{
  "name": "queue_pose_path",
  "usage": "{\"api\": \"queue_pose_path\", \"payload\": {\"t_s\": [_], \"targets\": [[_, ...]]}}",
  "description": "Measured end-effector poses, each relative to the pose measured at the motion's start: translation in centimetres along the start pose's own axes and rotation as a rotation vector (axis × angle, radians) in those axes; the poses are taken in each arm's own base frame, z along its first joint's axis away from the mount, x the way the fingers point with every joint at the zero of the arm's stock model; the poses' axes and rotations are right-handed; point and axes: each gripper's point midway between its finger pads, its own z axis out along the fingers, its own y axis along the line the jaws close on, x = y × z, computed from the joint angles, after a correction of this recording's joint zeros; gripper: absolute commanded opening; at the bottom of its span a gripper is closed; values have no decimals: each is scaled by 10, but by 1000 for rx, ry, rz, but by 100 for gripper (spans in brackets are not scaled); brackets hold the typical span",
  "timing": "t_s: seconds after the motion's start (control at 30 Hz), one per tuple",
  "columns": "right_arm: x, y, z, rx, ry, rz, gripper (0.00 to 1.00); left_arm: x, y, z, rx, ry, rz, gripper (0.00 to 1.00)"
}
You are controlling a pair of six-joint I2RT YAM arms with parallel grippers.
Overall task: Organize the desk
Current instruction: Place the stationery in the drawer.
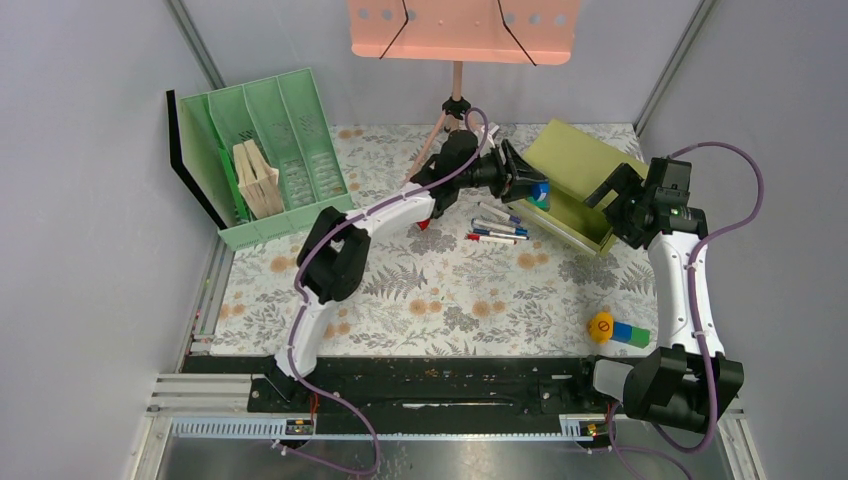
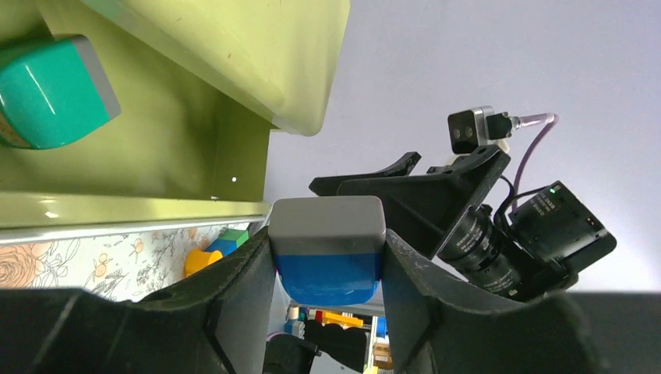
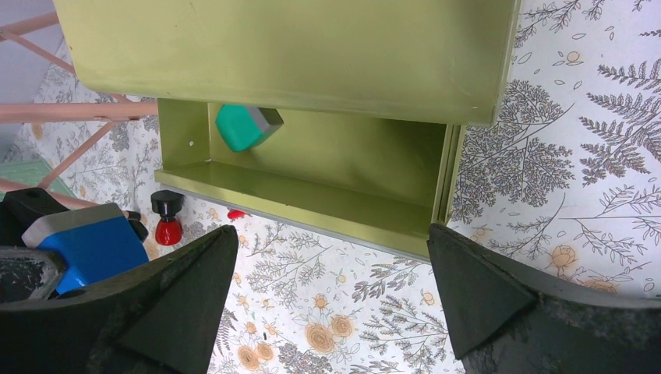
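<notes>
My left gripper should let go of the blue block above the olive-green drawer's bare bottom, so that it drops in beside the teal block (image 1: 575, 213) (image 2: 173, 101).
The desk (image 1: 450, 300) is a floral-print tabletop. My left gripper (image 1: 527, 180) is shut on a blue block with a grey end (image 2: 327, 249), held just at the open front of the olive-green drawer box (image 1: 580, 180). The block also shows in the right wrist view (image 3: 86, 241). A teal block with a grey end (image 3: 245, 126) lies inside the drawer (image 2: 156, 148). My right gripper (image 3: 331, 257) is open and empty, above the desk in front of the drawer's right end; it also shows in the top view (image 1: 615, 190).
Several pens (image 1: 497, 228) lie left of the drawer. A yellow toy with blue and green blocks (image 1: 615, 330) sits front right. A green file organizer (image 1: 270, 155) holding wooden pieces stands back left. A pink music stand (image 1: 460, 40) is at the back.
</notes>
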Motion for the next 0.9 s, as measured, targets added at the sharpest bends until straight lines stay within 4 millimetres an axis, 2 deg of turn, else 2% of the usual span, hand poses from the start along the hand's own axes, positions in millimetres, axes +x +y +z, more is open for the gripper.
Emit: {"api": "queue_pose_path", "payload": {"t_s": [0.27, 0.6, 0.83, 0.9], "targets": [[0, 0, 0, 0, 0, 0, 99, -12, 4, 14, -21, -26, -25, 12], [0, 1, 0, -4, 3, 0, 99, -24, 22, 28, -64, -56, -76, 23], [1, 1, 0, -5, 3, 0, 99, -28, 18, 30, -59, -65, -74, 46], [1, 1, 0, -5, 3, 0, 99, -28, 19, 30, -62, -64, -76, 50]]}}
